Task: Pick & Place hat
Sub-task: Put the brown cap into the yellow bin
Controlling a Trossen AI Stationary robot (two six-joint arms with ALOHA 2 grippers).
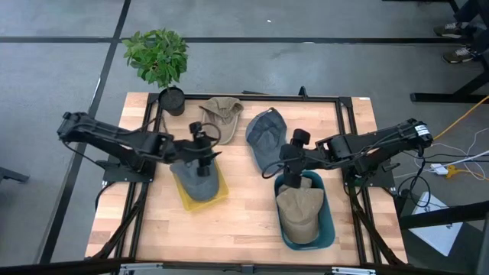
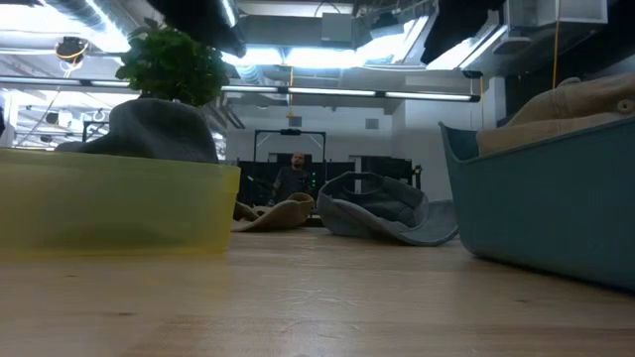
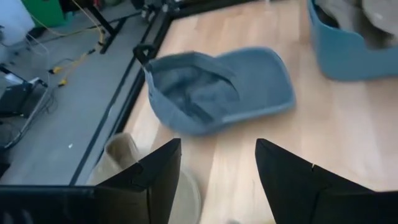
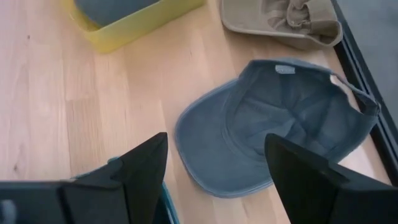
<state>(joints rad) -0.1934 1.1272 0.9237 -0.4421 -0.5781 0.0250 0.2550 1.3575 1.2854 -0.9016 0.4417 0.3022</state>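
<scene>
Next, I move my left gripper next to the brim of the tan cap [image 1: 226, 135] [image 3: 188, 195] that lies beside the blue-grey cap and close it there.
A blue-grey cap [image 1: 264, 137] lies upside down on the table's far middle, its hollow facing up [image 4: 273, 124] [image 3: 217, 90] [image 2: 382, 208]. A tan cap [image 1: 221, 113] lies left of it [image 4: 286, 22]. A grey cap [image 1: 197, 177] sits in the yellow bin [image 1: 202, 191]; a tan cap [image 1: 299, 214] fills the teal bin [image 1: 306, 215]. My left gripper [image 1: 202, 159] hangs open above the yellow bin [image 3: 217, 171]. My right gripper [image 1: 289, 164] hangs open over the teal bin's far end, near the blue-grey cap's brim [image 4: 214, 165].
A potted plant [image 1: 159, 57] stands at the table's far left corner. Black frame rails [image 1: 348, 137] run along the table's sides and far edge. Bare wood [image 1: 244, 221] lies between the two bins. A person [image 2: 295, 177] shows far behind the table.
</scene>
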